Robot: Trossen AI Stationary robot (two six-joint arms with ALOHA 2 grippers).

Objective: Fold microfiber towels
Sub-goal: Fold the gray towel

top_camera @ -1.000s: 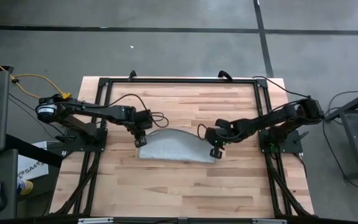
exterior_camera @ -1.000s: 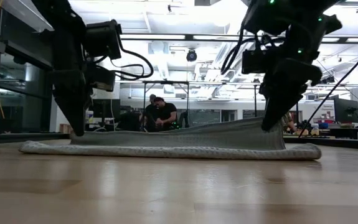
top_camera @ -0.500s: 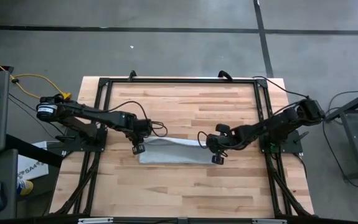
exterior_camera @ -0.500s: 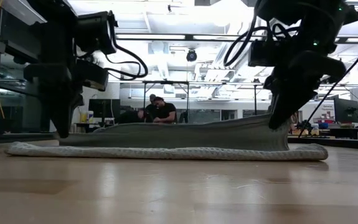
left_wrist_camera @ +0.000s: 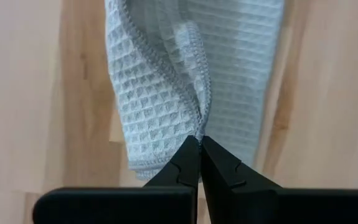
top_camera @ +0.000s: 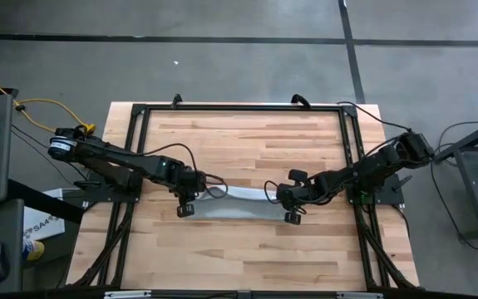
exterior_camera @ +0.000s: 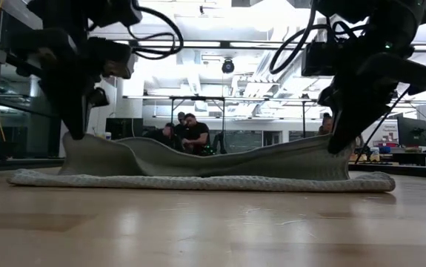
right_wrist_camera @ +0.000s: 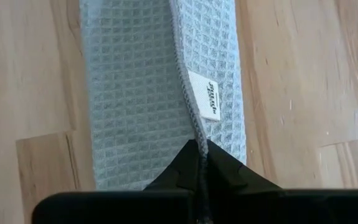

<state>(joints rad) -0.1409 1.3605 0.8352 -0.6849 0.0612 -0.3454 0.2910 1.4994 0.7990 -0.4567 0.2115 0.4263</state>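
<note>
The robot's left gripper will release the towel's raised upper layer on the near corner of the lower layer (top_camera: 194, 217) (left_wrist_camera: 243, 158).
A light grey waffle-textured towel (top_camera: 239, 203) lies on the wooden table (top_camera: 247, 141) as a narrow strip running left to right. Its lower layer (exterior_camera: 198, 182) rests flat on the wood. Its upper layer (exterior_camera: 220, 159) is raised at both ends. My left gripper (top_camera: 185, 209) is shut on the towel's left end, also visible in the low view (exterior_camera: 72, 137). My right gripper (top_camera: 292, 214) is shut on the right end (exterior_camera: 338, 148). A white label (right_wrist_camera: 208, 94) sits near the right gripper. My left gripper pinches the towel's stitched edge (left_wrist_camera: 198, 127) between its two fingertips, slanting down from above. The hem gathers into a fold at the tips. That end is lifted, and the layer beneath lies on the table. My right gripper pinches the hemmed edge (right_wrist_camera: 195, 134) just past the white label, between its two fingertips, slanting down from above. This end is held up off the lower layer. The raised cloth sags a little between the two grippers.
A black frame (top_camera: 239, 108) runs around the table's far and side edges, with cables by both arm bases. Bare wood (top_camera: 247, 257) lies between the towel and the near edge. People (exterior_camera: 187, 133) sit in the room far behind the table.
Both grippers have carried the towel's raised edge toward the table's near edge, staying shut. The left one has also risen a little. The upper layer has folded over the lower one, so from above the towel has narrowed from a curved sheet to a strip.
</note>
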